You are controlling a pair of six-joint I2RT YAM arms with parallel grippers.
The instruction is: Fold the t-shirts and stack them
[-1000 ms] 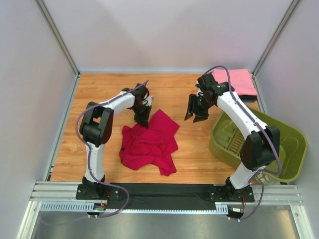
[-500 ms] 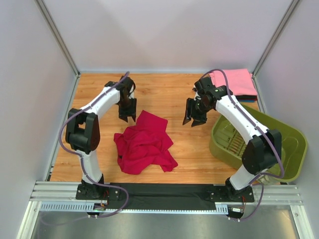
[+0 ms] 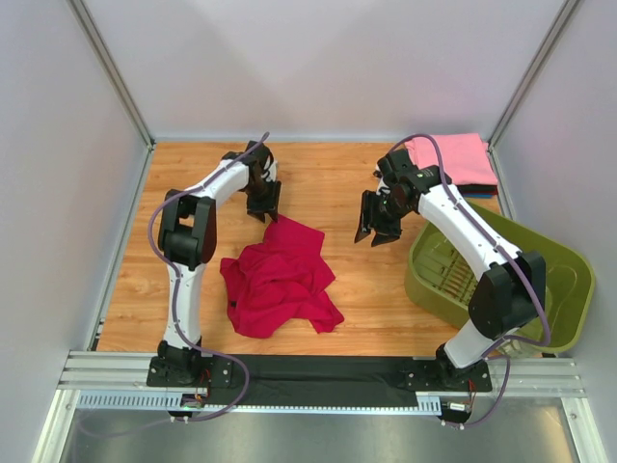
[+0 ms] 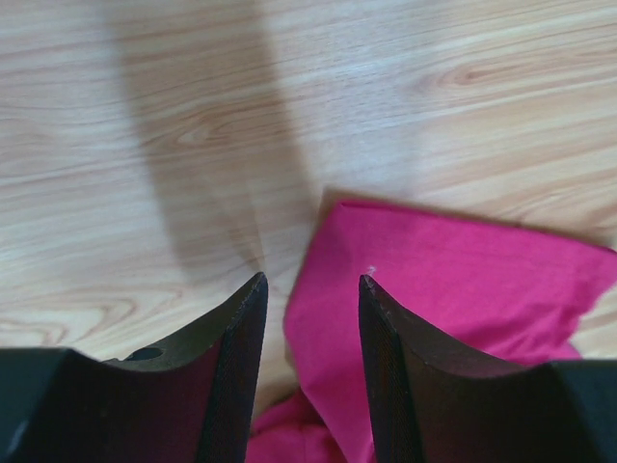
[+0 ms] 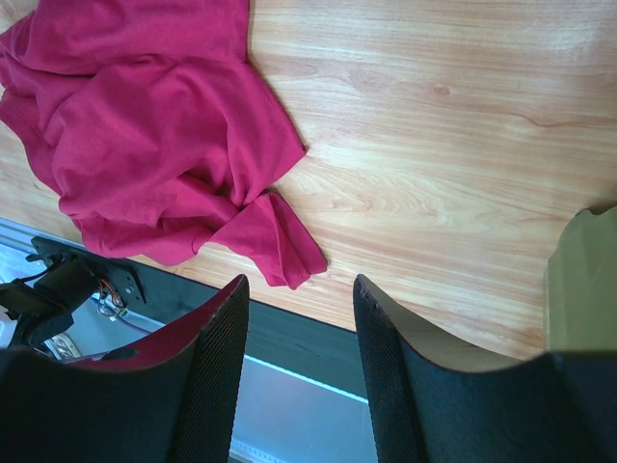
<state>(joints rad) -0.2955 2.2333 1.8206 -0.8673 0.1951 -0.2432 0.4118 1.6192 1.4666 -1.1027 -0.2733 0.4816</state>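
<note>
The crimson t-shirt sticks out toward the black strip on the basket side at the crimson t-shirt's loose end [image 3: 332, 322] [image 5: 303, 270]. My right gripper goes there next and closes on it.
A crimson t-shirt [image 3: 279, 277] lies crumpled on the wooden table, left of centre. My left gripper [image 3: 263, 200] hovers open just beyond its far corner; in the left wrist view the cloth [image 4: 453, 280] lies below the fingers, and nothing is held between them. My right gripper [image 3: 376, 228] hangs open to the right of the shirt, apart from it, with the shirt [image 5: 145, 125] lying beyond its empty fingers. A folded pink t-shirt [image 3: 453, 157] tops a stack at the back right corner, with darker folded cloth [image 3: 481, 191] showing under its edge.
An olive-green plastic basket [image 3: 564, 280] sits at the right, its corner [image 5: 583, 280] showing in the right wrist view. Grey walls enclose the table on three sides. A black strip and metal rail [image 3: 318, 371] run along the near edge.
The left gripper has opened and let go of the red shirt, which dropped and settled slightly leftward. The left arm swung left, then back to the shirt's far corner. The right arm barely moved.
</note>
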